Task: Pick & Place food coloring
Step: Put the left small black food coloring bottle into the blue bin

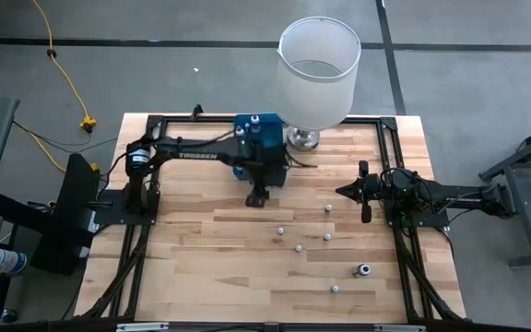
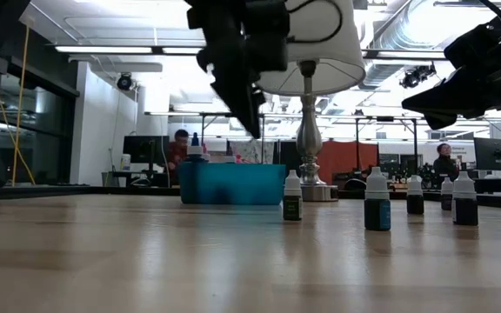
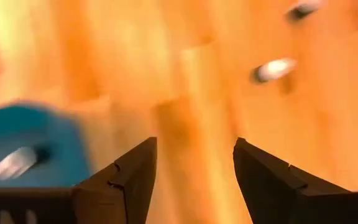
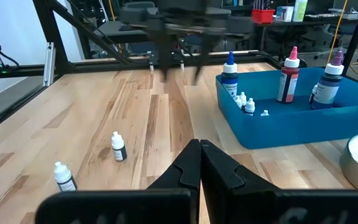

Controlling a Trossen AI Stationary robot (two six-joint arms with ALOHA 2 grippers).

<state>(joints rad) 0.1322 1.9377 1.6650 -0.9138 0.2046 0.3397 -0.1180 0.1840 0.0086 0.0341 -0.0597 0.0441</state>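
Observation:
The robot's left gripper should next close on the tiny food coloring bottle (image 1: pixel 281 231) (image 3: pixel 275 70) in front of the blue tray, the loose one closest to the left arm's base.
Several tiny white-capped food coloring bottles (image 1: pixel 327 237) stand upright and scattered on the wooden table (image 1: pixel 201 267), right of centre; in the low view they stand in a row (image 2: pixel 377 200). More small bottles (image 4: pixel 244 102) lie in the blue tray (image 1: pixel 247 129) at the far middle. My left gripper (image 1: pixel 258 195) hangs open above the bare table just in front of the tray (image 3: pixel 23 143), with nothing between its fingers (image 3: pixel 135 174). My right gripper (image 1: pixel 344 192) waits shut at the table's right side, pointing level toward the centre (image 4: pixel 199 162).
A tall lamp with a white shade (image 1: pixel 317 69) on a metal base (image 2: pixel 310 187) stands right of the tray. Three larger bottles (image 4: pixel 289 65) stand upright in the tray. A dark frame (image 1: pixel 390 138) borders the table. Bare wood lies at the near left.

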